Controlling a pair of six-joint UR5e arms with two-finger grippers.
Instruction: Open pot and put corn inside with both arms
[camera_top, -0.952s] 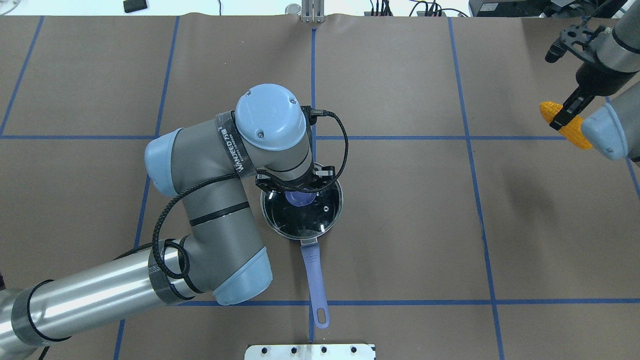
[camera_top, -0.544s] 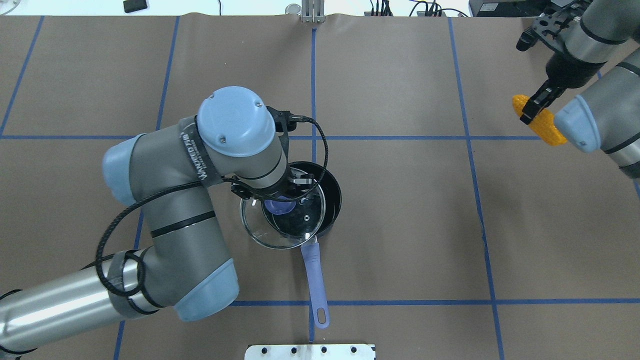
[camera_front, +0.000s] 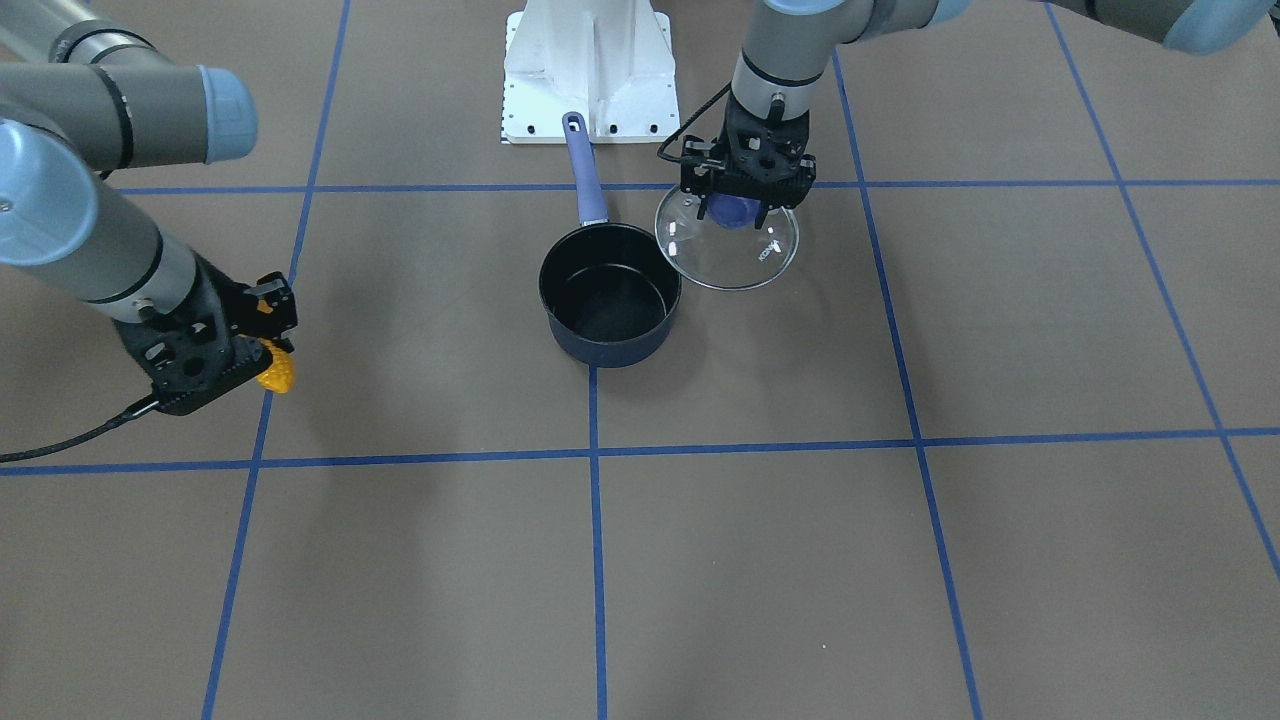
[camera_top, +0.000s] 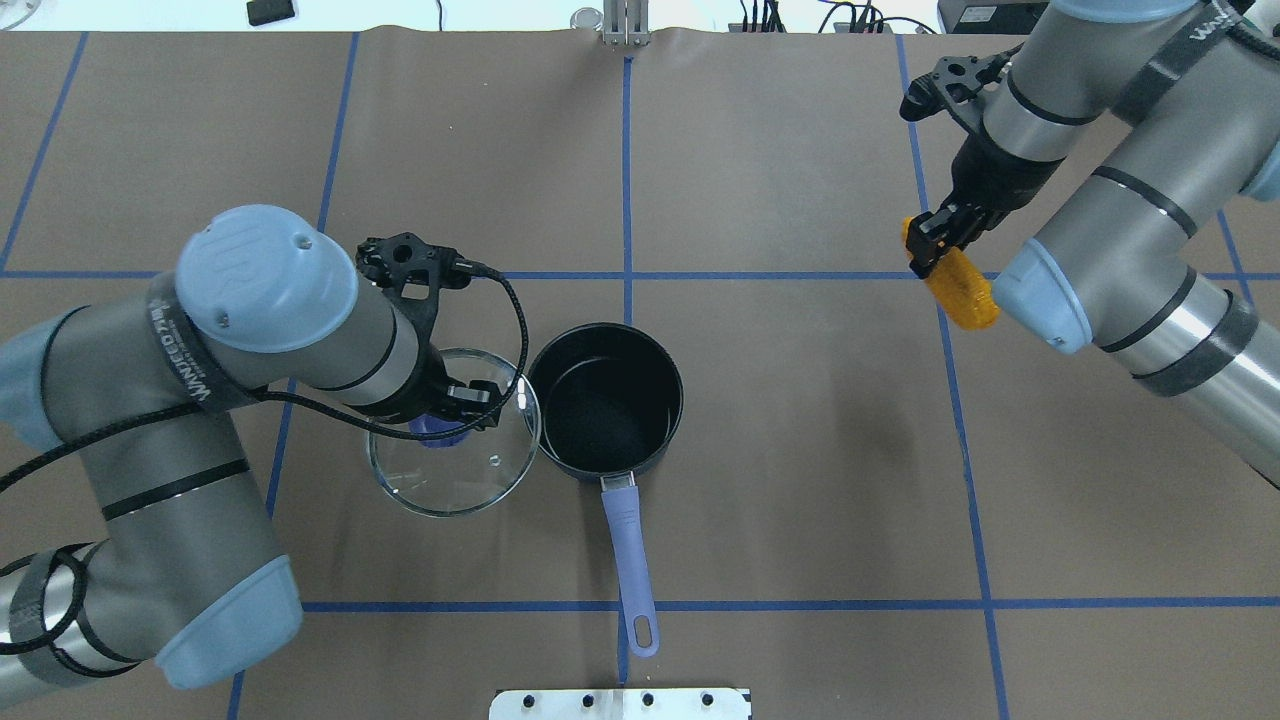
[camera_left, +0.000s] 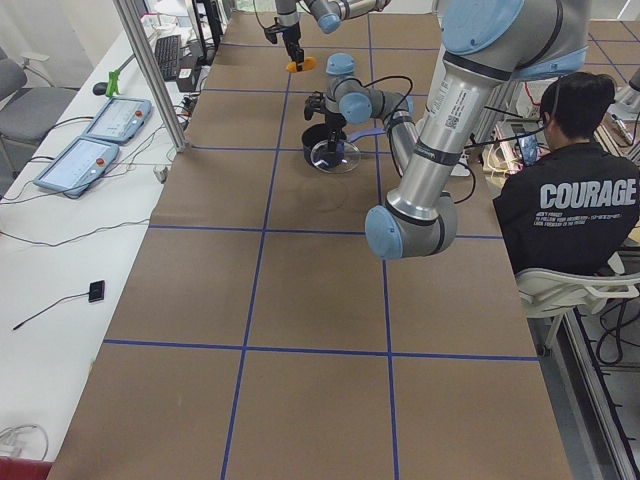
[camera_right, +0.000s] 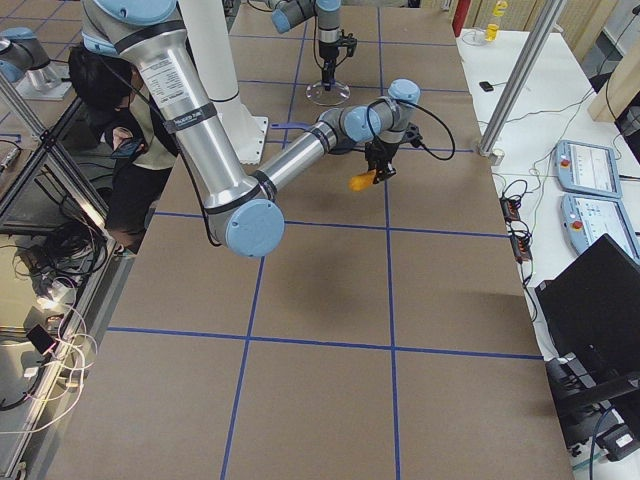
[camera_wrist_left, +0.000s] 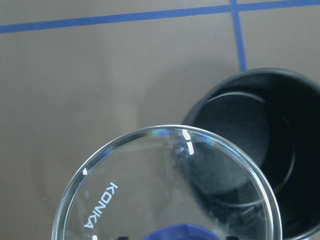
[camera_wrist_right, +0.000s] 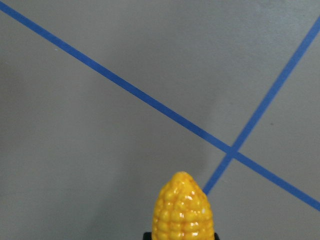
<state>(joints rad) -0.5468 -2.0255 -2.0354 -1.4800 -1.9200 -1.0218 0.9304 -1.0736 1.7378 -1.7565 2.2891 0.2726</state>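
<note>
The robot's right gripper should release the yellow corn inside the dark navy pot (camera_front: 624, 316), toward the rim opposite the pot's purple handle.
The dark navy pot (camera_top: 605, 400) stands open at the table's middle, its black inside empty, its purple handle (camera_top: 628, 560) pointing toward the robot. It also shows in the front view (camera_front: 608, 300). My left gripper (camera_top: 440, 425) is shut on the blue knob of the glass lid (camera_top: 470, 475) and holds it just left of the pot, edge near the rim. The lid fills much of the lower half of the left wrist view (camera_wrist_left: 165, 190). My right gripper (camera_top: 935, 240) is shut on the yellow corn (camera_top: 962, 285) above the table, far right of the pot. The corn shows in the right wrist view (camera_wrist_right: 183, 210).
The brown table cover carries a blue tape grid. The white base block (camera_front: 585, 70) stands just behind the pot handle. A seated person (camera_left: 570, 200) is beside the robot. Control tablets (camera_left: 75, 150) lie on the side bench.
My left gripper lifted the lid off the pot and carried it to the left, leaving the pot open. My right gripper moved the corn leftward, closer to the pot.
</note>
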